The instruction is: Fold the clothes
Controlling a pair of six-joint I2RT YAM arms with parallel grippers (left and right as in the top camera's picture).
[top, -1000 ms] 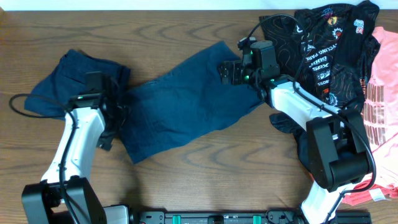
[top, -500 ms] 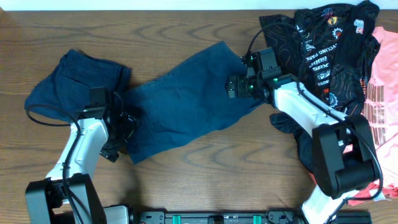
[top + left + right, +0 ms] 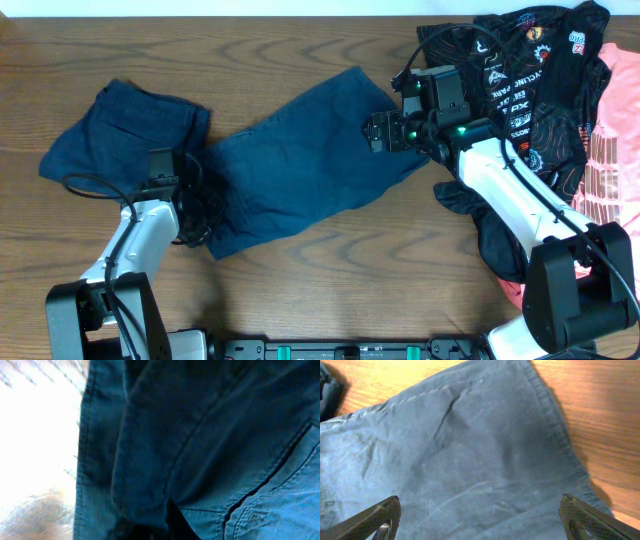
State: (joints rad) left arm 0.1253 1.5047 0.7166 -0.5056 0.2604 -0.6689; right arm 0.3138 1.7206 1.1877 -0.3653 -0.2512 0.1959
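Observation:
The lower layer's edge sticks out past my left gripper, which pinches the upper layer, so that gripper should open and take both layers together [image 3: 119, 502] before I fold the clothes.
The clothes [image 3: 290, 160] are dark navy fabric, spread slanting across the middle of the wooden table. A bunched navy part [image 3: 110, 130] lies at the left. My left gripper [image 3: 200, 212] sits at the lower left edge of the spread fabric and is shut on a fold of it. In the left wrist view the dark jaws [image 3: 160, 527] pinch the fabric [image 3: 200, 435] beside a pocket seam [image 3: 265, 480]. My right gripper [image 3: 375, 132] hovers open over the right end of the fabric. Its fingertips stand wide apart above the cloth [image 3: 470, 450], near the hem [image 3: 550, 420].
A black printed jersey [image 3: 520, 80] is heaped at the back right, partly under my right arm. A pink garment [image 3: 610, 150] lies along the right edge. Bare wood [image 3: 330, 290] runs along the front of the table.
My left gripper has moved down and to the right onto the fabric's edge and closed on it. My right gripper has shifted slightly to the right and stayed open.

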